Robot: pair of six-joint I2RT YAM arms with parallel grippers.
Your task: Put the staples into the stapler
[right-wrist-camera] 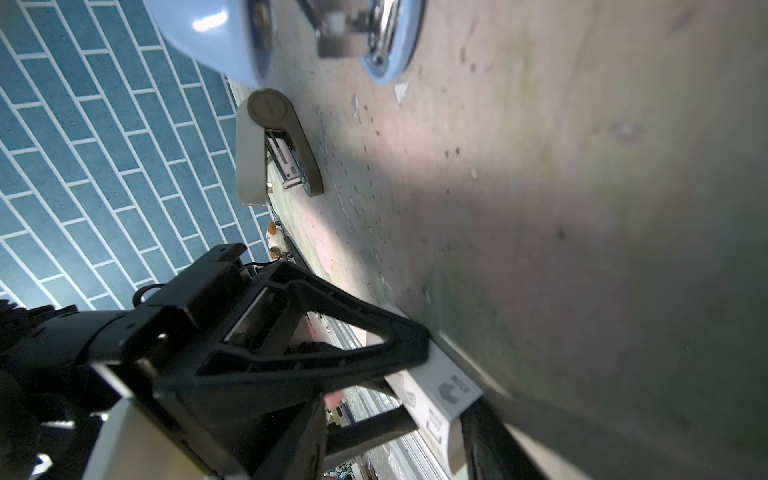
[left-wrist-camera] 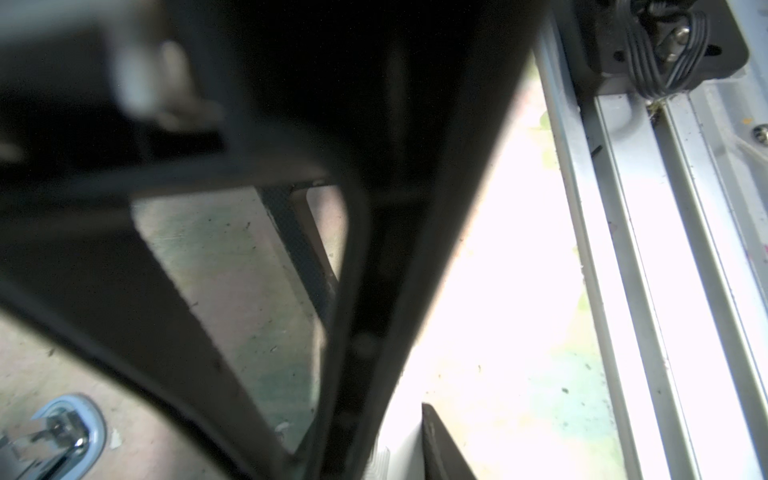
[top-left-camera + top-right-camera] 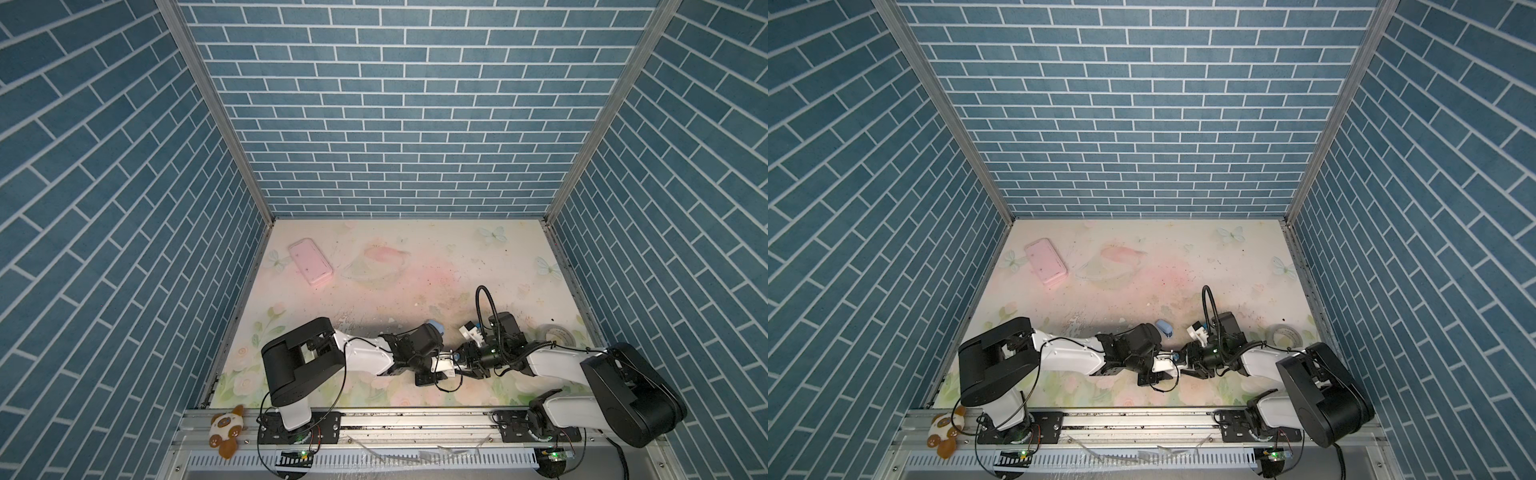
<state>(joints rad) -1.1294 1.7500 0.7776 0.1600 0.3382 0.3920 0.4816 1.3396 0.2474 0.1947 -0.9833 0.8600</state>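
Observation:
I am holding the staple box around its middle with my left gripper, so it should take the tray's end (image 1: 374,337) and pull while my right gripper holds the sleeve.
My two grippers meet near the table's front middle. The left gripper (image 3: 444,368) (image 2: 399,449) is shut on a small white staple box (image 1: 440,390) (image 3: 442,365) with grey print, held just above the table. The staples themselves do not show. The right gripper (image 3: 463,361) (image 1: 399,453) is open, its fingers (image 1: 490,440) either side of the box's end, one close against it. A light-blue stapler (image 3: 434,327) (image 3: 1165,328) (image 1: 374,37) (image 2: 62,432) lies just behind the grippers, its lid swung up off the metal channel.
A white-and-taupe stapler (image 1: 274,145) lies open further left, hidden under the left arm in both top views. There is a pink case (image 3: 311,262) at back left and a tape roll (image 3: 559,334) at right. A plush toy (image 3: 226,428) sits on the front rail (image 3: 395,419).

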